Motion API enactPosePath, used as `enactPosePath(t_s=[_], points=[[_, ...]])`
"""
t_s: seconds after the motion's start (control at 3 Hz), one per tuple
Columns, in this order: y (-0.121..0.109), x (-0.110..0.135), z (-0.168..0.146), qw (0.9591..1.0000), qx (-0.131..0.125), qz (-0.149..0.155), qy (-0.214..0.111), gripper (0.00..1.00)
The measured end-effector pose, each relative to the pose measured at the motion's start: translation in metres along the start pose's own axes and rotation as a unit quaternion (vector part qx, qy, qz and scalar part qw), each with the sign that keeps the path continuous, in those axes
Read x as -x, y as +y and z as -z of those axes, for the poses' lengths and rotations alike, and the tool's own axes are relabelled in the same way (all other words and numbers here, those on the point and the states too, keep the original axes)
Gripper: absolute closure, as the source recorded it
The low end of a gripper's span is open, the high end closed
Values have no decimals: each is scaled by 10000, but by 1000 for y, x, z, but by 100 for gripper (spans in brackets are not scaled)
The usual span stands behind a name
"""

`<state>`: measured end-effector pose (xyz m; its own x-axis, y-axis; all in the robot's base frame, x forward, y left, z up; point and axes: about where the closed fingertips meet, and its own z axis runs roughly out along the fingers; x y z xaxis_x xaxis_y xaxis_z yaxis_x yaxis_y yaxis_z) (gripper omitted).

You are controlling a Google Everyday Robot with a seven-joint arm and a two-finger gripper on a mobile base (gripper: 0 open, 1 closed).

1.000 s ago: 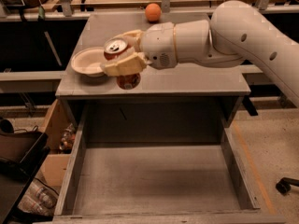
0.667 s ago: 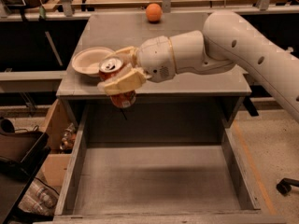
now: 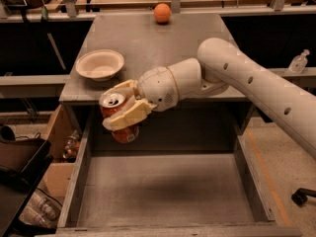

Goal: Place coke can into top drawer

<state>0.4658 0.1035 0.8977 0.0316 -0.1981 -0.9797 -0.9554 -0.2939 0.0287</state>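
Observation:
The robot's gripper will set the coke can down near the drawer's front edge [image 3: 115, 217], toward the side of the drawer by the boxes. The coke can hangs high above the drawer's bottom now.
The coke can [image 3: 118, 118], red-orange with a silver top and pull tab, is held in my gripper [image 3: 122, 113]. The cream fingers [image 3: 127, 116] are closed around the can's body. The can hangs in the air over the back left part of the open top drawer [image 3: 163, 194], just in front of the cabinet's top edge. The drawer is wide, shallow and grey, pulled fully out, and its flat bottom is bare. My white arm reaches in from the right.
A white bowl [image 3: 99, 63] sits on the grey cabinet top [image 3: 163, 43] at the left. An orange ball [image 3: 162, 13] rests at the back edge. Boxes and clutter [image 3: 34, 181] stand on the floor left of the drawer.
My gripper has carried the can forward and down, off the cabinet top beside the bowl, to a spot over the drawer's back left part.

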Motion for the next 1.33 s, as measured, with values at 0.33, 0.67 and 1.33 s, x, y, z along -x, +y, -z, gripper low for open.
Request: enactPosePath(t_s=[0.33, 0.67, 1.33], points=[[18, -22, -14, 9994, -170, 73, -304, 100], [45, -67, -36, 9968, -350, 74, -715, 100], [75, -175, -78, 9867, -851, -178, -1373, 100]])
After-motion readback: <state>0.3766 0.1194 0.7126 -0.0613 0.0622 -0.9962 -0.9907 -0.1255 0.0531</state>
